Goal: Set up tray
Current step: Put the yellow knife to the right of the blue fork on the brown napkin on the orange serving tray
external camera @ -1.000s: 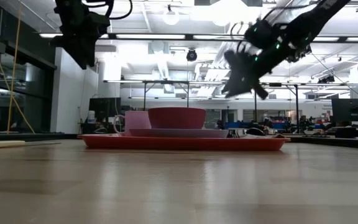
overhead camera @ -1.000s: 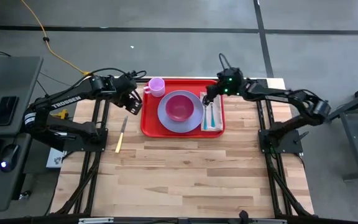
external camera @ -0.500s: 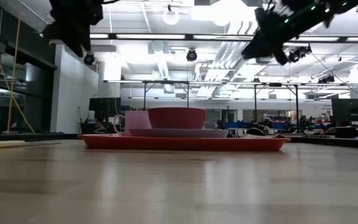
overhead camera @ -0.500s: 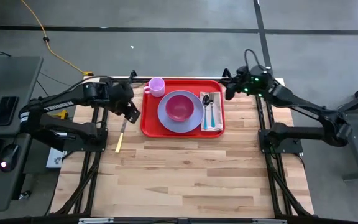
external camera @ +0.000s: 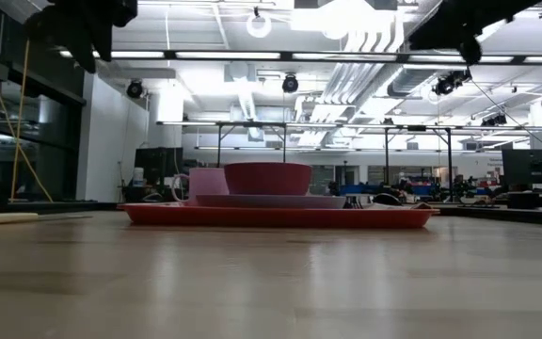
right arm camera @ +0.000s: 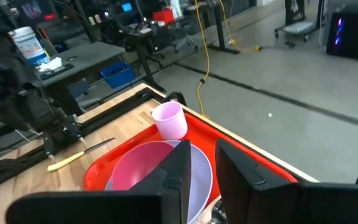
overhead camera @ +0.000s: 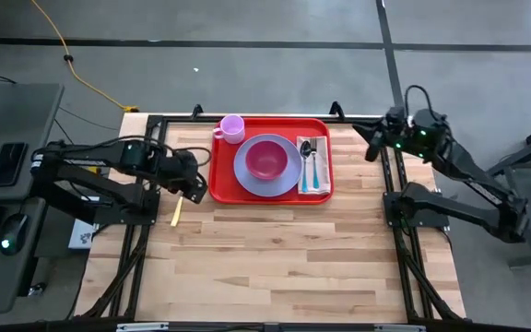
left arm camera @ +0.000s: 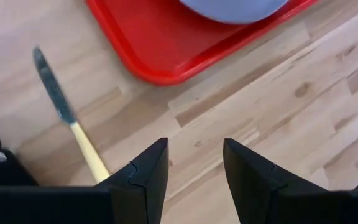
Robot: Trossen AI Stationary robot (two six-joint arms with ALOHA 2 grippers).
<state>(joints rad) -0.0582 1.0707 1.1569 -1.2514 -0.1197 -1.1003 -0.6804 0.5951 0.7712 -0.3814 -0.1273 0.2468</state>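
The middle of the knife's yellow handle (overhead camera: 176, 213) (left arm camera: 92, 157), beside the red tray, is the next spot my left gripper should go to and close on.
The red tray (overhead camera: 219, 180) lies at the table's far middle. On it rest a lavender plate (overhead camera: 247, 173) with a pink bowl (overhead camera: 265, 159), a pink cup (overhead camera: 232, 127) at the far left corner, and a napkin (overhead camera: 324, 177) bearing a spoon and fork. A knife (left arm camera: 64, 112) with a yellow handle lies flat on the wood left of the tray. My left gripper (left arm camera: 194, 146) hovers open above the table between knife and tray (left arm camera: 166, 56), pointing steeply down. My right gripper (right arm camera: 202, 149) is raised off the tray's right side, nearly level, its fingers narrowly apart and empty.
Bare wooden table (overhead camera: 284, 258) stretches from the tray to the near edge. Black frame rails (overhead camera: 396, 194) run along both sides under the arms. A desk (overhead camera: 7, 166) with a phone and mouse stands beyond the table's left edge.
My right gripper has risen from over the napkin and drawn back toward the table's right edge, tipping up toward level. My left gripper has swung from beside the cup toward the near edge, ending over the wood by the knife. The tray's things have kept still.
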